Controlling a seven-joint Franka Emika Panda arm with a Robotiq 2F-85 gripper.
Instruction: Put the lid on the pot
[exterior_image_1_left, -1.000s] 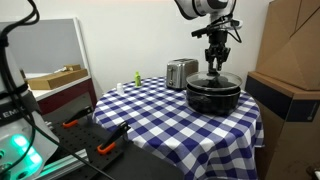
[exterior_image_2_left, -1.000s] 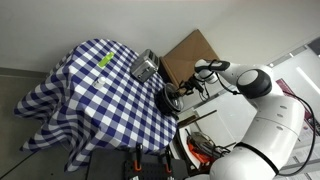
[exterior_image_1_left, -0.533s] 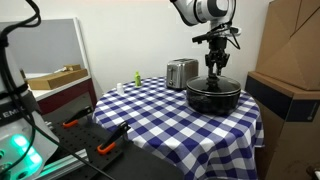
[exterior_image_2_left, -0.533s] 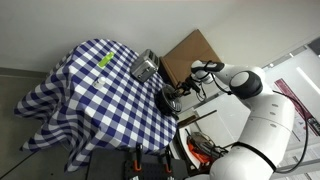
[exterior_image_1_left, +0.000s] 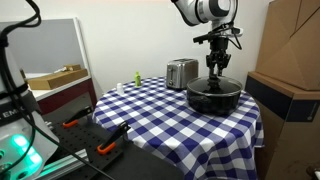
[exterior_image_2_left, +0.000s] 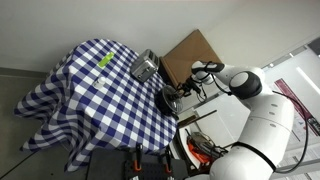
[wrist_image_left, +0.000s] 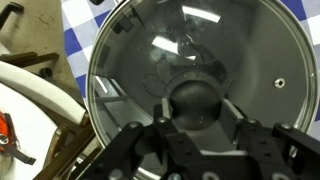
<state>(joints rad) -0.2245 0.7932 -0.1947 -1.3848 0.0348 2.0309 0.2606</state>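
My gripper needs to set the glass lid free on the black pot's rim (exterior_image_1_left: 208, 88), slightly nearer to the silver toaster.
The black pot (exterior_image_1_left: 213, 98) stands on the checked table near its far edge; it also shows in an exterior view (exterior_image_2_left: 167, 102). The glass lid (wrist_image_left: 250, 60) with its metal rim lies flat over the pot and fills the wrist view. My gripper (wrist_image_left: 193, 110) is straight above it, and its two fingers close on either side of the dark centre knob. In both exterior views the gripper (exterior_image_1_left: 216, 68) (exterior_image_2_left: 178, 92) points down onto the pot's middle.
A shiny silver toaster (exterior_image_1_left: 181, 72) stands just beside the pot. A small green item (exterior_image_1_left: 137, 79) lies farther off on the blue checked tablecloth (exterior_image_1_left: 160, 115). A cardboard box (exterior_image_1_left: 285, 60) stands close behind the pot.
Since one second ago the arm has shifted and the wrist has come down over the pot. In the last half second nothing has visibly moved.
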